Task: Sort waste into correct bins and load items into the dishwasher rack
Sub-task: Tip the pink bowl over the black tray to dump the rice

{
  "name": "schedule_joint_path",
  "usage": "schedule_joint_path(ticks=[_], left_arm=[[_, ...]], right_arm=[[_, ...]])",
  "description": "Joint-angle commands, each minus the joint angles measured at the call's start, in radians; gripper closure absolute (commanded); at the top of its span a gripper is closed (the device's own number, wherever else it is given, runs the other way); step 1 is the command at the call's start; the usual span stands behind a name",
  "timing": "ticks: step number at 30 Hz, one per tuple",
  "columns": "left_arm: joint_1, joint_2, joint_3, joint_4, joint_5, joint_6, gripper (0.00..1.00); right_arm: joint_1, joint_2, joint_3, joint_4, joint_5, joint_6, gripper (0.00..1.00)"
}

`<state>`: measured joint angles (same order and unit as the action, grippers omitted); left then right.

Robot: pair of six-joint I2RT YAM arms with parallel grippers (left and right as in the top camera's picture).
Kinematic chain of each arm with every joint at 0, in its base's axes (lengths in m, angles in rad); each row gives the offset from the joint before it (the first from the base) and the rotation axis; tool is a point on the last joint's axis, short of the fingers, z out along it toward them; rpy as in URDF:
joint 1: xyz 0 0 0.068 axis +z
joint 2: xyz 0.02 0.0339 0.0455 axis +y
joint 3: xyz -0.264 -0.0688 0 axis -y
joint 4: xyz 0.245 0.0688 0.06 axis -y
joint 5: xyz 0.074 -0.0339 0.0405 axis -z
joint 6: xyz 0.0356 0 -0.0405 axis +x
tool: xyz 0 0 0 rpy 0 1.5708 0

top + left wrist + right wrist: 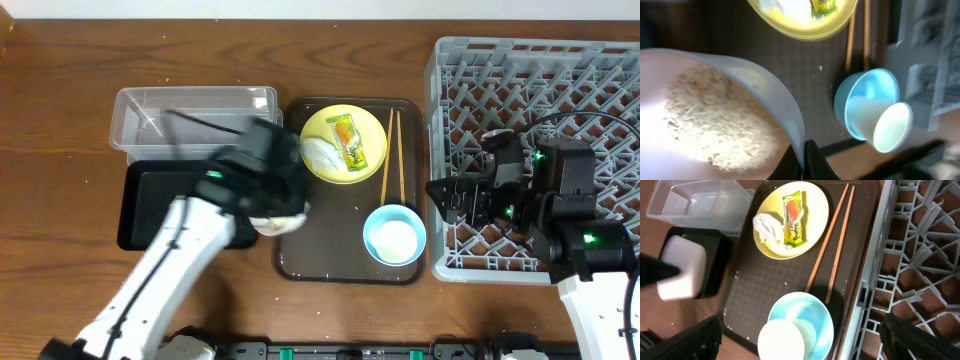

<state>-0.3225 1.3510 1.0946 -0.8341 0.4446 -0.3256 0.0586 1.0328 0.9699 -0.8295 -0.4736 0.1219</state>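
Observation:
Next, the left gripper should tip the rice from the pink bowl, now at the dark-brown tray's edge, into the black tray, and only then release the bowl on the dark-brown tray [332,244] beside the light-blue bowl, below the yellow plate.
My left gripper [805,162] is shut on the rim of the pink bowl [780,95], which holds rice grains [715,115]. In the overhead view the bowl [280,222] is at the tray's left edge, beside the black bin [150,200]. The yellow plate [325,125] carries the paper wad [322,152] and the snack wrapper [347,143]. The chopsticks [393,155] lie to its right. The white cup [396,240] lies in the light-blue bowl [382,222]. My right gripper [450,203] is open and empty at the rack's left edge, to the right of the blue bowl [810,310].
The clear bin [195,115] stands behind the black bin. The dark-brown tray [330,250] holds the plate, chopsticks and blue bowl. The grey dishwasher rack [540,90] fills the right side.

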Motion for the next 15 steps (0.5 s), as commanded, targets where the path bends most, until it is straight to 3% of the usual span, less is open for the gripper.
schedule_joint_path(ticks=[1,9,12,15], left_arm=[[0.192,0.01,0.01,-0.022,0.296,0.176,0.94],[0.617,0.174,0.006,-0.196,0.85,0.562,0.94],[0.709,0.257,0.006,-0.273,0.964,0.676,0.94],[0.774,0.325,0.006,-0.292,1.016,0.684,0.94]], right_arm=[[-0.007,-0.007,0.025,-0.001,0.002,-0.003,0.01],[-0.007,-0.007,0.025,-0.017,0.002,-0.003,0.01],[-0.007,-0.007,0.025,-0.022,0.002,-0.003,0.01],[-0.007,-0.007,0.025,-0.032,0.002,-0.003,0.01]])
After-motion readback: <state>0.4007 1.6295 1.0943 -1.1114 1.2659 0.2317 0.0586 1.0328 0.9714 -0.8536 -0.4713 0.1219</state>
